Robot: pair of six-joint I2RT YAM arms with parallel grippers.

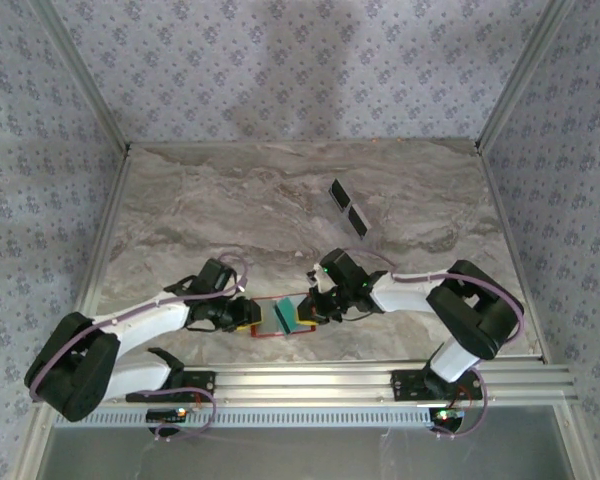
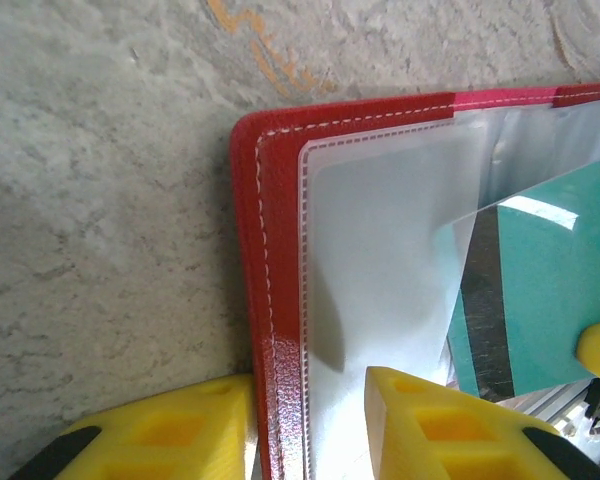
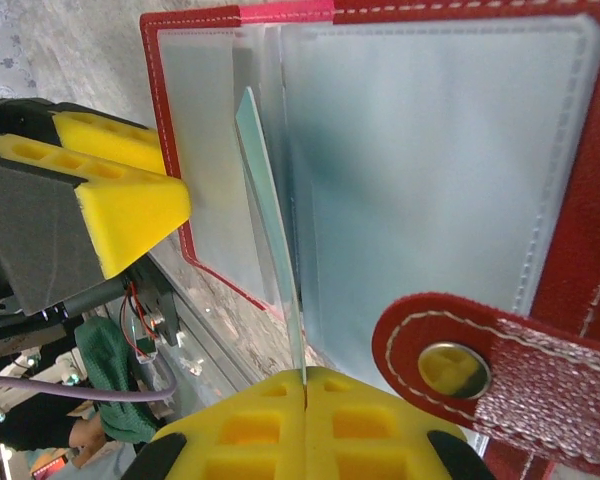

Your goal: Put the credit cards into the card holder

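Observation:
The teal-blue card is partway into the card holder's clear pocket (image 1: 277,314) (image 3: 242,165) beside my left gripper. Next, my right gripper lets go of it there.
The red card holder (image 1: 268,318) lies open near the table's front edge, its clear inner pockets (image 2: 380,270) facing up. My left gripper (image 1: 248,316) is open, and its yellow fingers straddle the holder's left edge (image 2: 308,420). My right gripper (image 3: 305,385) is shut on the teal-blue card (image 3: 270,220). That card stands on edge over the holder's middle fold, with its dark stripe (image 2: 485,300) facing the left wrist camera. The holder's snap strap (image 3: 450,365) lies just right of my right fingers. Two dark cards (image 1: 338,194) (image 1: 358,221) lie further back. The yellow card is out of view.
The marble table (image 1: 230,210) is walled by patterned panels at the back and sides. An aluminium rail (image 1: 310,380) runs along the front, under both arm bases.

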